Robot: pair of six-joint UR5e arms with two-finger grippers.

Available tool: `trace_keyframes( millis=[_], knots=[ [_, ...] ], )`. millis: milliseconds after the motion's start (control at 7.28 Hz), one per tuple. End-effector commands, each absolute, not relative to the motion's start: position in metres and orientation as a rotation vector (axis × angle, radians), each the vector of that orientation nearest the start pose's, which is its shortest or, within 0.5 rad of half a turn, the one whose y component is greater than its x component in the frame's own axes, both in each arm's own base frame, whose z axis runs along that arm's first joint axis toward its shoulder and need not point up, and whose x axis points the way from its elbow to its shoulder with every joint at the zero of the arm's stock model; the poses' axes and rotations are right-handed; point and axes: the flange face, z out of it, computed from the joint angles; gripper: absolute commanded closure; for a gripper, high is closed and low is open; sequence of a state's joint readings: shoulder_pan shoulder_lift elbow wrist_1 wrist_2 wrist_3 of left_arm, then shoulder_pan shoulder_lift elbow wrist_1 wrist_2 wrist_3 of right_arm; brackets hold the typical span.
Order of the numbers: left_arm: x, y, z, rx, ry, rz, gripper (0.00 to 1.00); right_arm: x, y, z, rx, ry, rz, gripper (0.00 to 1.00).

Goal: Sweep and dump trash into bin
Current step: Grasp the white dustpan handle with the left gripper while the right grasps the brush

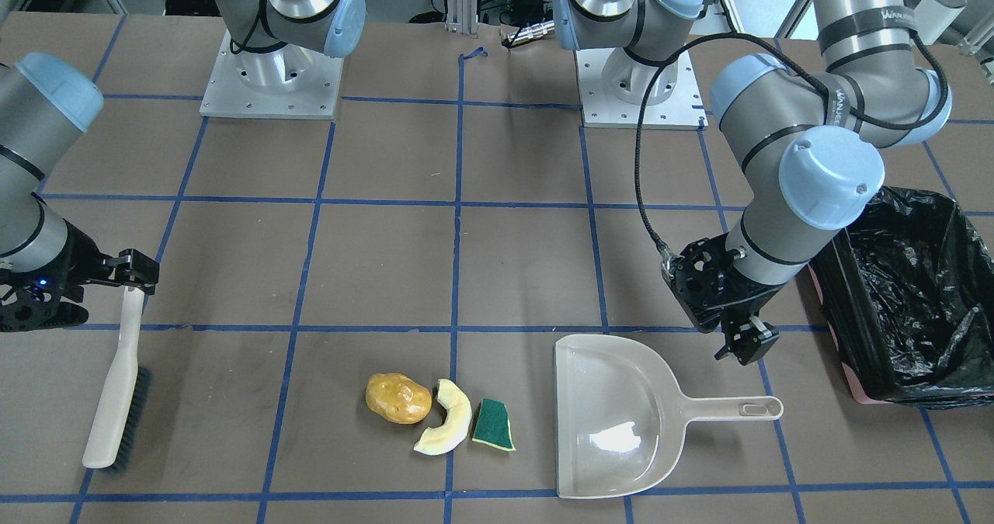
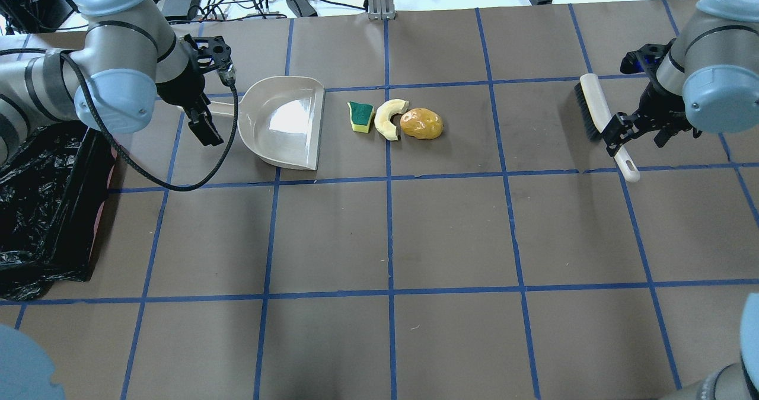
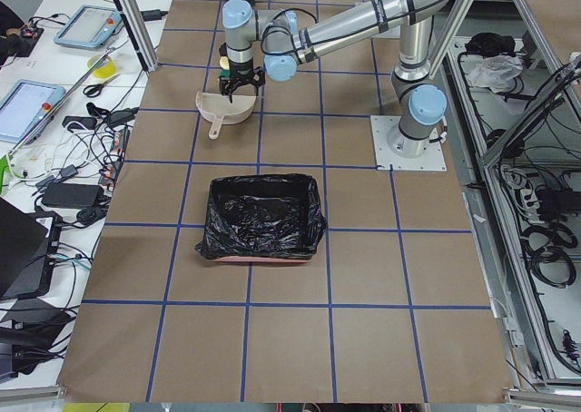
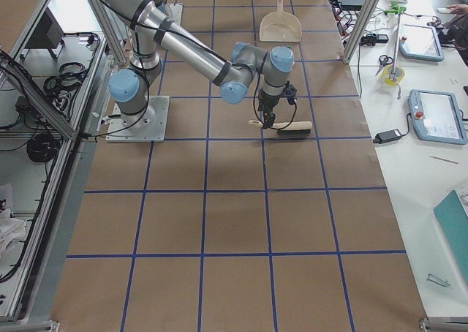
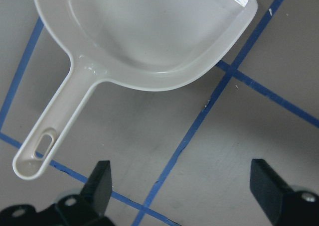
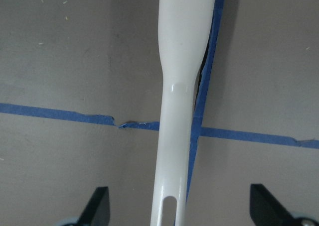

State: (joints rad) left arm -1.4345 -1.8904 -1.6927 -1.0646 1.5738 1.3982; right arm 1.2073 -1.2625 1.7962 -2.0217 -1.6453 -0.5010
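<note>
Next, I need to move my left gripper to the middle of the beige dustpan's handle (image 1: 724, 409) (image 5: 62, 109), between its hole and the pan, and close it there.
The trash lies in a row on the table: a golden-brown potato lump (image 1: 398, 398) (image 2: 421, 123), a pale yellow wedge slice (image 1: 449, 428) (image 2: 389, 117) and a green-and-yellow sponge piece (image 1: 494, 425) (image 2: 360, 116). A beige dustpan (image 1: 613, 415) (image 2: 284, 121) (image 5: 149, 32) lies beside the sponge, mouth toward it. My left gripper (image 1: 745, 341) (image 2: 201, 124) (image 5: 182, 171) is open and empty, just above and beside the dustpan's handle. My right gripper (image 1: 136, 272) (image 2: 619, 133) (image 6: 179, 198) is open, its fingers above the white handle of a brush (image 1: 116, 400) (image 2: 599, 112) (image 6: 179, 86) without touching it.
The bin (image 1: 916, 299) (image 2: 41, 210) (image 3: 263, 217), lined with a black bag over a pink base, stands at the table's end on my left, close behind the left arm. Blue tape lines grid the brown table (image 2: 450, 234). Both arm bases stand at the robot's edge.
</note>
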Motion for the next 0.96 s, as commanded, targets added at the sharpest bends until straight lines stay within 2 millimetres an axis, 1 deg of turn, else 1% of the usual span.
trace_keyframes(
  millis=[0, 137, 275, 412, 550, 687, 825],
  knots=[
    [-0.037, -0.636, 0.288, 2.058, 2.293, -0.087, 0.00, -0.081, -0.569, 0.246, -0.216, 3.153, 0.189, 0.05],
    [-0.034, -0.651, 0.286, 2.106, 2.251, -0.074, 0.00, -0.082, -0.569, 0.240, -0.207, 3.149, 0.207, 0.05],
    [-0.031, -0.661, 0.275, 2.178, 2.186, -0.056, 0.00, -0.082, -0.569, 0.236, -0.208, 3.146, 0.221, 0.05],
    [-0.029, -0.665, 0.267, 2.193, 2.180, -0.046, 0.00, -0.082, -0.569, 0.235, -0.205, 3.144, 0.225, 0.05],
    [-0.022, -0.668, 0.268, 2.195, 2.172, -0.049, 0.00, -0.082, -0.569, 0.231, -0.206, 3.145, 0.237, 0.05],
    [-0.015, -0.672, 0.260, 2.186, 2.190, -0.037, 0.00, -0.083, -0.570, 0.228, -0.204, 3.143, 0.249, 0.05],
    [-0.013, -0.675, 0.245, 2.202, 2.196, -0.017, 0.00, -0.084, -0.569, 0.228, -0.199, 3.143, 0.249, 0.07]
  ],
)
